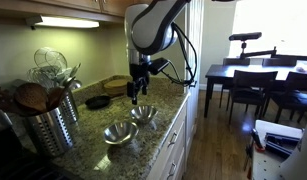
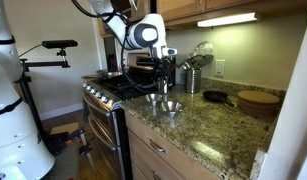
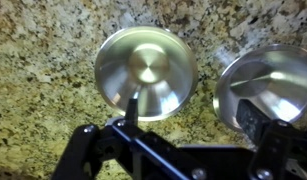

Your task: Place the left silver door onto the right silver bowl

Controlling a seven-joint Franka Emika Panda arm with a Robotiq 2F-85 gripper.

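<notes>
Next, my gripper closes on the rim of the silver bowl that is nearer the utensil holder, taking it on the side (image 1: 130,123) (image 3: 218,94) that faces the other bowl.
Two silver bowls stand side by side on the granite counter; cabinet doors show. In the wrist view one bowl (image 3: 145,72) lies whole at the left and the second (image 3: 271,82) is cut off at the right. Both also show in an exterior view (image 1: 120,132) (image 1: 144,114) and from the opposite side (image 2: 156,99) (image 2: 171,107). My gripper (image 3: 193,112) hangs above them, open and empty, one finger over each bowl's rim. It shows in both exterior views (image 1: 136,95) (image 2: 165,82).
A metal utensil holder with whisks (image 1: 48,120) stands near the counter's end. A black pan (image 1: 97,101) and a wooden board (image 1: 118,85) lie behind the bowls. A stove (image 2: 108,90) adjoins the counter. A dining table with chairs (image 1: 253,85) stands beyond.
</notes>
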